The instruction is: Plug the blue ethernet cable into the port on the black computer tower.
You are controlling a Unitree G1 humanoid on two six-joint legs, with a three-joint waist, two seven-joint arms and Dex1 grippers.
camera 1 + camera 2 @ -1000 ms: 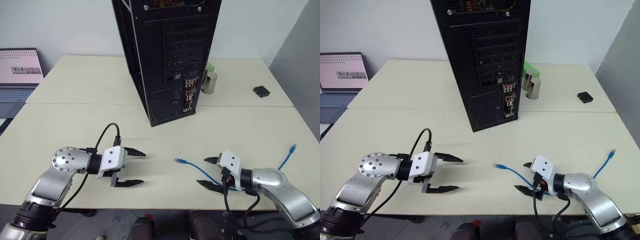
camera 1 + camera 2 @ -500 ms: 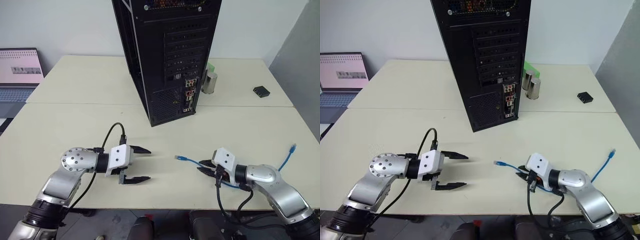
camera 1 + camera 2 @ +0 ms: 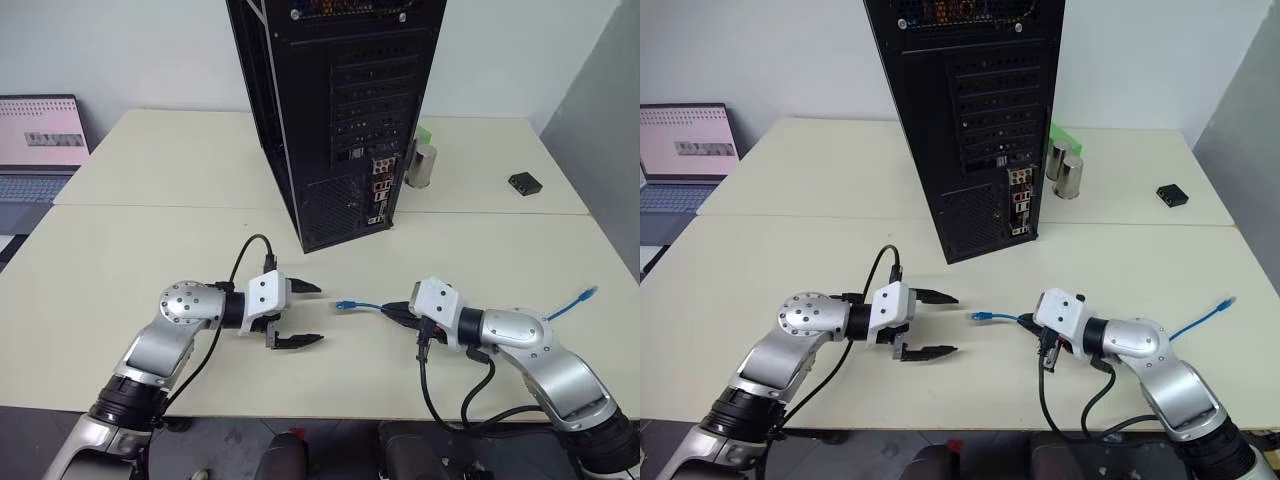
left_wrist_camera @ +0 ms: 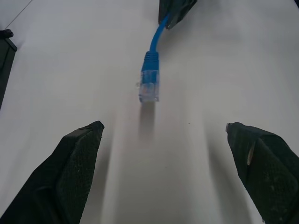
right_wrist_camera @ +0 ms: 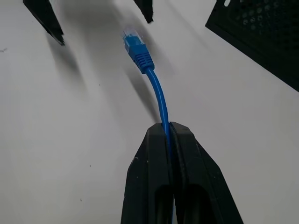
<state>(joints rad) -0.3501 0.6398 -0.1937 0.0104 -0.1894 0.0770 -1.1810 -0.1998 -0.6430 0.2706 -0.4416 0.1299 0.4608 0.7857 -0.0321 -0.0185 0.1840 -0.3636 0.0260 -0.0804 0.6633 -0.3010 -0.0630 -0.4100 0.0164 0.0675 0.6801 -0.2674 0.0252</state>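
Note:
My left gripper will hold the plug while my right gripper takes the cable (image 3: 358, 304) close behind it, as there is bent cable between my right gripper and the plug.
The black computer tower (image 3: 340, 120) stands upright at the middle back of the table, rear face toward me. The port sits somewhere in its low cluster of coloured connectors (image 3: 378, 190), too small to single out. My right gripper (image 3: 392, 312) is shut on the blue ethernet cable (image 5: 159, 98) a short way behind its plug (image 3: 343, 303). The plug sticks out toward my left gripper, just above the table. The cord trails right to its other plug (image 3: 588, 293) on the table. My left gripper (image 3: 308, 314) is open, pointing at the held plug (image 4: 149, 84) from a short gap away.
A laptop (image 3: 40, 140) sits at the far left edge. Two metal cylinders (image 3: 1064, 170) and a green object stand just right of the tower, with a small black box (image 3: 522, 182) farther right. A seam (image 3: 150, 207) crosses the table beneath the tower.
My right gripper has shut on the cable, lifted it and carried the plug left. My left gripper, still open, has moved right toward the plug.

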